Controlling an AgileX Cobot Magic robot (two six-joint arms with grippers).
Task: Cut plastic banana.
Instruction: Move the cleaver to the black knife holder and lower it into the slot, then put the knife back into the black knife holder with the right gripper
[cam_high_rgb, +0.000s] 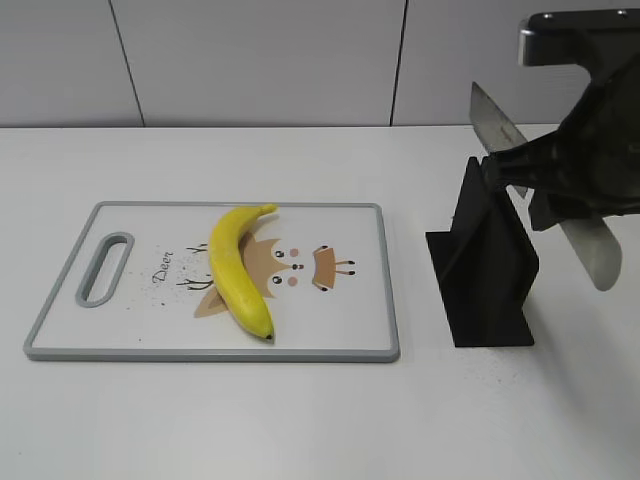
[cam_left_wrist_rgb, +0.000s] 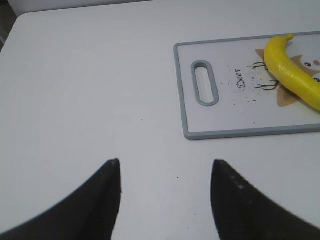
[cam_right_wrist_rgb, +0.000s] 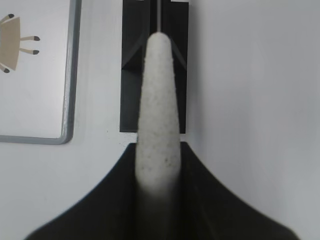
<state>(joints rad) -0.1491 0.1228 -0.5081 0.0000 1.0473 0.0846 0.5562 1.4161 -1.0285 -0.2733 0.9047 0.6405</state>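
Note:
Next, my right gripper releases the knife in the slot (cam_high_rgb: 512, 235) (cam_right_wrist_rgb: 161, 55) along the top of the black knife stand. The knife is now held tilted beside the board.
The plastic banana (cam_high_rgb: 238, 268) is whole, bright yellow and curved, and lies across the middle of the white cutting board (cam_high_rgb: 360, 330). It also shows at the right edge of the left wrist view (cam_left_wrist_rgb: 292, 75). My right gripper (cam_high_rgb: 530, 178) is shut on the knife's pale speckled handle (cam_right_wrist_rgb: 157, 100), right of the board. The knife (cam_high_rgb: 497, 122) is tilted, blade up to the left and handle end (cam_high_rgb: 592, 250) down to the right. My left gripper (cam_left_wrist_rgb: 165, 167) is open and empty over bare table, left of the board (cam_left_wrist_rgb: 225, 132). It does not show in the exterior view.
A black knife stand (cam_high_rgb: 485, 275) stands right of the board, directly under the held knife; it also shows in the right wrist view (cam_right_wrist_rgb: 132, 50). The board has a grey rim, a handle slot (cam_high_rgb: 105, 268) at its left end and a deer drawing.

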